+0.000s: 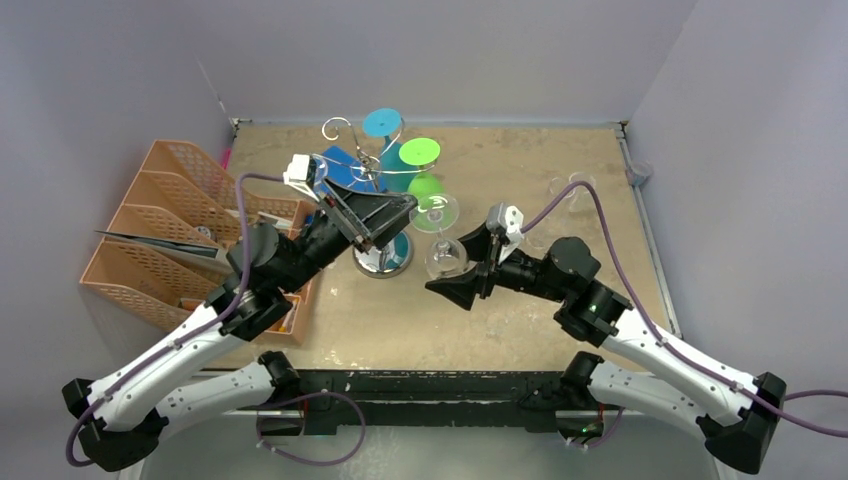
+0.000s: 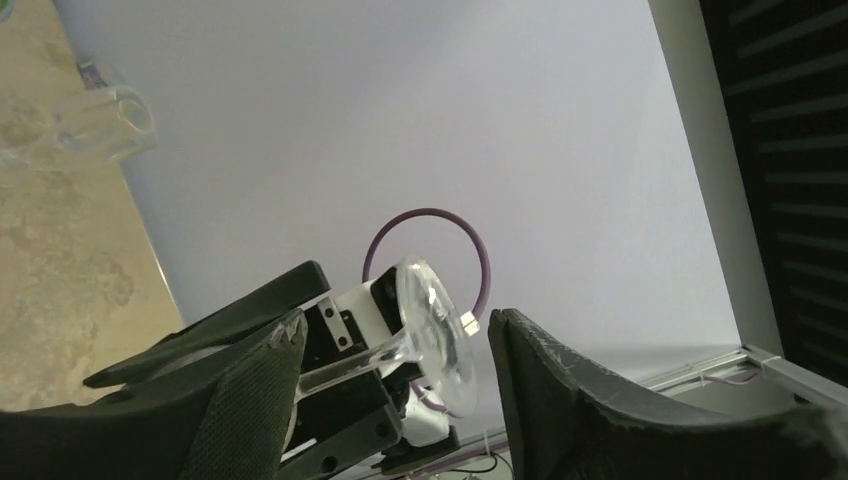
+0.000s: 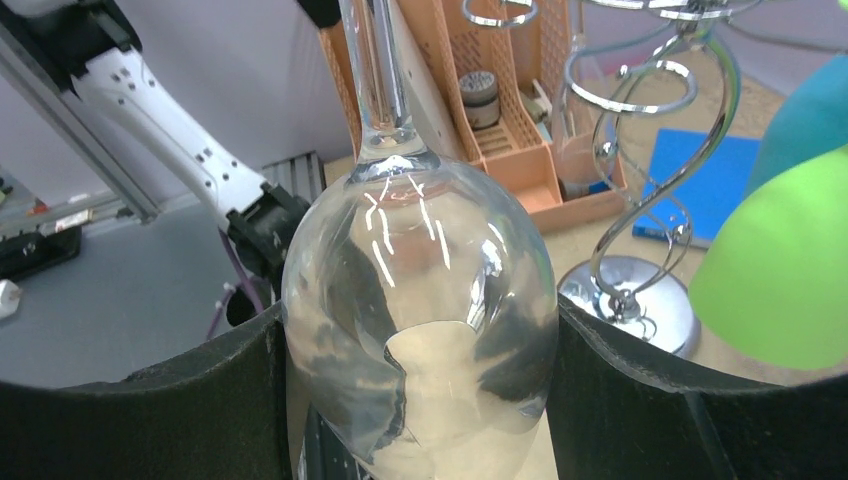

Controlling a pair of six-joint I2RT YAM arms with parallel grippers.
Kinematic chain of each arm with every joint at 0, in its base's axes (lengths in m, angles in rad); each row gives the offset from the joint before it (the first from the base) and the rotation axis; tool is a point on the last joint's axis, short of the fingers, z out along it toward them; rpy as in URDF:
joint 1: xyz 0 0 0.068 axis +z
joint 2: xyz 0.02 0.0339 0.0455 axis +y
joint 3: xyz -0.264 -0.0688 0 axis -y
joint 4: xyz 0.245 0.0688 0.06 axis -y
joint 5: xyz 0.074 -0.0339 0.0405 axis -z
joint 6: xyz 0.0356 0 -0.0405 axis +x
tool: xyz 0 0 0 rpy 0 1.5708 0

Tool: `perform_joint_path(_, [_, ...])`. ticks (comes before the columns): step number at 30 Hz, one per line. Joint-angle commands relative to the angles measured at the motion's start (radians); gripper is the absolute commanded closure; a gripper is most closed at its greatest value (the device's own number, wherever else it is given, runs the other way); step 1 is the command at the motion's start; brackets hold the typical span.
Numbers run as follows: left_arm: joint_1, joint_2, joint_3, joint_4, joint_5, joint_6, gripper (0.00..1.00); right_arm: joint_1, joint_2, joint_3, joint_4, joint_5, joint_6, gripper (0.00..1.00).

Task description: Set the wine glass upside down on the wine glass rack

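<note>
The robot's right gripper holds the wine glass by its bowl, so the left gripper should hold the glass's foot while the right gripper takes its stem (image 1: 440, 232) for the rack.
My right gripper (image 1: 458, 268) is shut on the bowl of a clear wine glass (image 1: 445, 256) and holds it in the air, stem pointing up. In the right wrist view both pads press the bowl (image 3: 420, 240). My left gripper (image 1: 405, 212) is open at the glass's foot. In the left wrist view the round foot (image 2: 437, 335) stands between the spread fingers (image 2: 250, 400) without being pinched. The chrome wine glass rack (image 1: 383, 258) stands just left of the glass, and it also shows in the right wrist view (image 3: 640, 200).
A blue glass (image 1: 382, 122) and a green glass (image 1: 420, 152) hang upside down on the rack. An orange file organiser (image 1: 150, 230) stands at the left. Another clear glass (image 1: 570, 190) lies at the far right. A blue pad (image 1: 335, 165) lies behind the rack.
</note>
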Motion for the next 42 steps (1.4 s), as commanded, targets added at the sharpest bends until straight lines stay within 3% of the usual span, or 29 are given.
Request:
perform_joint_path(1, [0.000,0.049,-0.004,0.176,0.063,-0.110,0.42,-0.001,-0.029,0.058,-0.076,-0.040,-0.087,0.52])
perform_joint_path(6, [0.000,0.092,0.009,0.170,0.151,-0.122,0.63,0.000,-0.047,0.060,-0.105,0.029,-0.140,0.53])
perform_joint_path(12, [0.001,0.077,-0.007,0.169,0.151,-0.102,0.82,0.000,-0.034,0.060,-0.077,0.070,-0.146,0.53])
perform_joint_path(14, [0.000,0.069,0.006,0.151,0.140,-0.079,0.98,0.000,-0.029,0.059,-0.073,0.077,-0.142,0.53])
perform_joint_path(20, [0.001,0.068,0.090,0.025,0.126,0.008,1.00,-0.001,-0.017,0.096,-0.165,0.112,-0.105,0.37])
perform_joint_path(25, [0.000,0.080,0.091,0.021,0.123,-0.005,1.00,-0.001,-0.031,0.094,-0.150,0.091,-0.076,0.11])
perform_joint_path(30, [0.000,0.105,0.112,-0.028,0.135,0.003,1.00,0.000,-0.043,0.115,-0.137,0.050,-0.073,0.03])
perform_joint_path(33, [0.001,0.114,0.102,-0.012,0.144,-0.008,1.00,0.000,-0.032,0.129,-0.127,0.058,-0.082,0.08])
perform_joint_path(35, [-0.001,0.122,0.103,-0.009,0.153,-0.010,1.00,-0.001,-0.011,0.131,-0.098,0.060,-0.084,0.19])
perform_joint_path(39, [0.000,0.132,0.102,0.003,0.162,-0.023,1.00,0.000,0.031,0.153,-0.078,-0.006,-0.096,0.50])
perform_joint_path(42, [0.000,0.131,0.099,0.007,0.166,-0.031,1.00,-0.001,0.048,0.154,-0.063,-0.029,-0.096,0.59])
